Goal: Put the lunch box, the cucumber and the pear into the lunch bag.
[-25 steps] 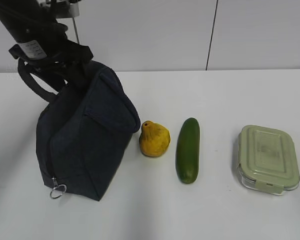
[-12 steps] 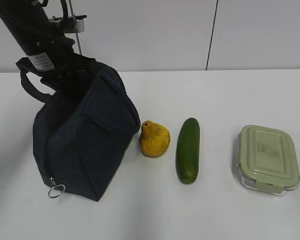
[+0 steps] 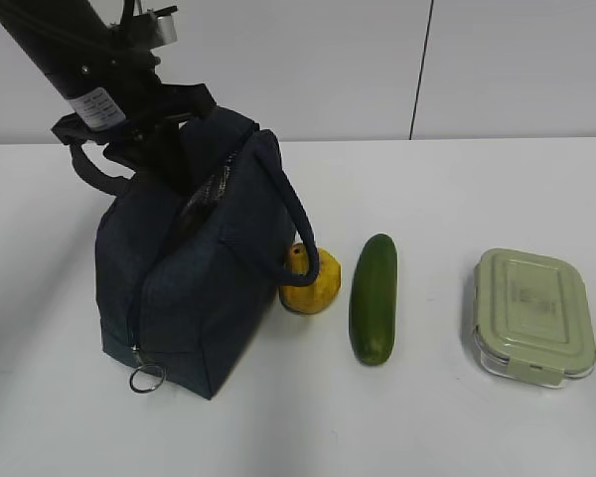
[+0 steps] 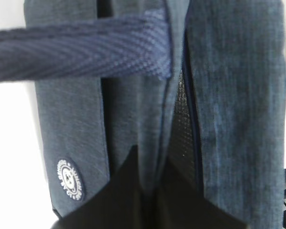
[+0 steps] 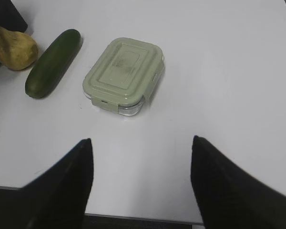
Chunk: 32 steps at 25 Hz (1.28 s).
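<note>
The robot's right gripper will grab the lunch box next, closing at the middle of the lunch box's side [image 3: 588, 310] [image 5: 154, 79] that faces away from the cucumber.
The navy lunch bag [image 3: 179, 298] stands upright at the left of the table, its top slightly parted. My left gripper [image 3: 174, 174] is shut on a fold of fabric at the bag's top edge [image 4: 155, 167], beside the zipper opening. One loop handle [image 3: 303, 238] hangs down over the pear [image 3: 318, 286], which touches the bag's right side. The cucumber [image 3: 373, 298] lies right of the pear, and the lunch box [image 3: 532, 315] with its sage-green lid is at the far right. My right gripper [image 5: 140, 143] is open and empty over the table's near edge, short of the lunch box [image 5: 124, 71].
A metal ring pull [image 3: 146, 379] dangles at the bag's lower front corner. The round white logo [image 4: 70, 179] shows on the bag's side. The second handle [image 4: 76, 52] crosses above it. The pear [image 5: 12, 47] and cucumber [image 5: 52, 62] lie left of the box.
My left gripper closed on the bag's top edge. The bag shifted right and stood up straighter. Its near handle dropped over the pear. The right gripper has not moved.
</note>
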Motion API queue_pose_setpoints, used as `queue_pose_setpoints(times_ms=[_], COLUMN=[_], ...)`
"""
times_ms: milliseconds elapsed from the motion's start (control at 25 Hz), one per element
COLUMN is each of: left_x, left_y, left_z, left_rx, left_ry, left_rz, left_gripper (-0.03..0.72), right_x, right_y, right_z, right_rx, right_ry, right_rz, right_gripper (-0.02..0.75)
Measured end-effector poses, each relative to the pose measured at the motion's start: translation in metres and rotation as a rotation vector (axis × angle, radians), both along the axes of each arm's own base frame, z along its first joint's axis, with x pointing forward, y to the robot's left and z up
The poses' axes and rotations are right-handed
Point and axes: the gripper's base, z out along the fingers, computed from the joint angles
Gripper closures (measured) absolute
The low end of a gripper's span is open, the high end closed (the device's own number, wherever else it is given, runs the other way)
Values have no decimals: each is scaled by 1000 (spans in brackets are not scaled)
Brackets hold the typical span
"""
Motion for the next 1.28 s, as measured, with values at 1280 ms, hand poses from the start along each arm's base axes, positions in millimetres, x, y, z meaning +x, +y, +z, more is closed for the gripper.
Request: queue_pose_setpoints(times_ms=[1280], left_x=[3], left_y=[1], left_z=[-2], left_rx=[2], left_ry=[-9], left_rz=[8], left_gripper=[686], right_x=[207], right_y=[-3], right_z=[-40], right_rx=[462], right_ry=[430], right_rz=[119], right_gripper=[264])
